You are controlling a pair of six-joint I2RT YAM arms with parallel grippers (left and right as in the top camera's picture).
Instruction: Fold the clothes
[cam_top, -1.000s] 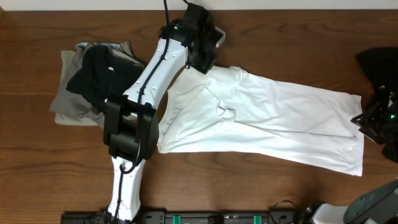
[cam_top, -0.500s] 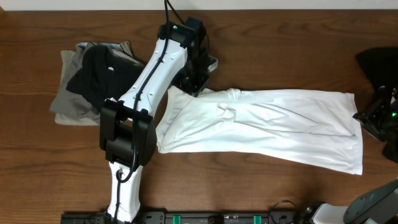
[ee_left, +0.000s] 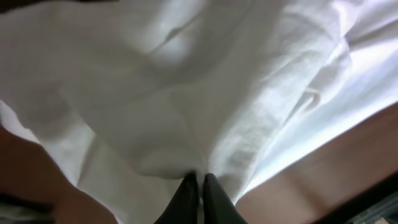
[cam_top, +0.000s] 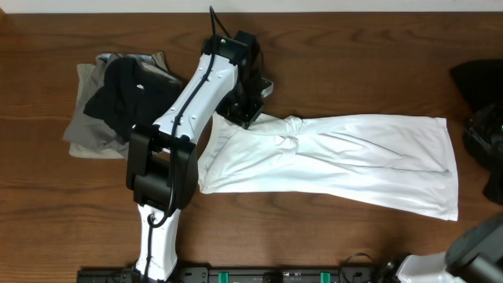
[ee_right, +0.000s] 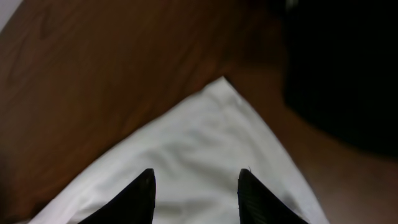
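Note:
The robot's left gripper will release the bunched fold on the T-shirt's flat end [cam_top: 233, 159] near the pile of clothes, halfway across.
Of the clothes, a white T-shirt [cam_top: 354, 157] lies lengthwise across the middle of the table, its far edge folded over. My left gripper [cam_top: 248, 110] is shut on a bunched fold of the T-shirt [ee_left: 186, 93] at its far left corner, and both fingertips [ee_left: 188, 180] pinch the cloth. At the right edge of the table my right gripper [cam_top: 481, 135] stands open. In its wrist view the right gripper [ee_right: 196, 174] hovers near the shirt's far right corner [ee_right: 205, 137] with nothing between its fingers.
A pile of black, grey and khaki clothes [cam_top: 118, 98] sits at the back left beside the left arm. A black garment [cam_top: 478, 82] lies at the far right, also dark in the right wrist view [ee_right: 342, 62]. Bare wooden table [cam_top: 314, 236] lies in front.
My left gripper has drawn the shirt's far edge toward the front, so the shirt now lies narrower. The right gripper has opened wider and drawn back off the shirt's right end.

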